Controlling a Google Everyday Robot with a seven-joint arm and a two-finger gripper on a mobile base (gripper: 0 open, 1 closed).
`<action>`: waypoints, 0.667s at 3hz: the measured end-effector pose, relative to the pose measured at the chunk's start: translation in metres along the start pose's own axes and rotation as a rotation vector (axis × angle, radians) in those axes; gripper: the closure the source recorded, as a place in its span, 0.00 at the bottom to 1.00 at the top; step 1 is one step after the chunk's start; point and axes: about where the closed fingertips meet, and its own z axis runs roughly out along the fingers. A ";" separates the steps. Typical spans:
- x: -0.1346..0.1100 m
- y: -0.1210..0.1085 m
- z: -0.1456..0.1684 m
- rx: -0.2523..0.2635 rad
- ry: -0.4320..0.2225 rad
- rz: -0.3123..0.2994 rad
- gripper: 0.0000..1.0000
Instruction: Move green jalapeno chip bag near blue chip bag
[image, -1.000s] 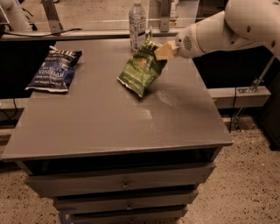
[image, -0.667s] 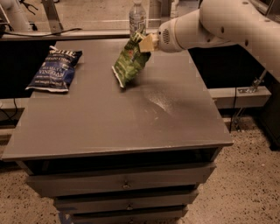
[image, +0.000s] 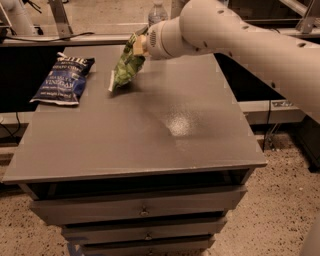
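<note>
Next, my gripper releases the green jalapeno chip bag on the grey table (image: 94, 88) against the inner edge of the blue chip bag.
The green jalapeno chip bag (image: 126, 69) hangs from my gripper (image: 136, 44), held by its top edge, lifted just above the grey table (image: 150, 130) near the back centre-left. The gripper is shut on the bag. The blue chip bag (image: 64, 80), dark navy with white "VINEGAR" lettering, lies flat at the table's back left, a short gap to the left of the green bag. My white arm (image: 240, 37) reaches in from the right.
A clear water bottle (image: 157, 12) stands at the table's back edge behind the gripper. The table is a drawer cabinet with drawers (image: 142, 210) below. A ledge with cables runs along the back.
My gripper has carried the green bag leftward across the back of the table, closer to the blue bag. The blue bag has not moved.
</note>
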 end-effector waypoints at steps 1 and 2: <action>0.003 0.030 0.023 0.006 -0.016 0.071 1.00; 0.014 0.055 0.036 -0.022 -0.022 0.127 1.00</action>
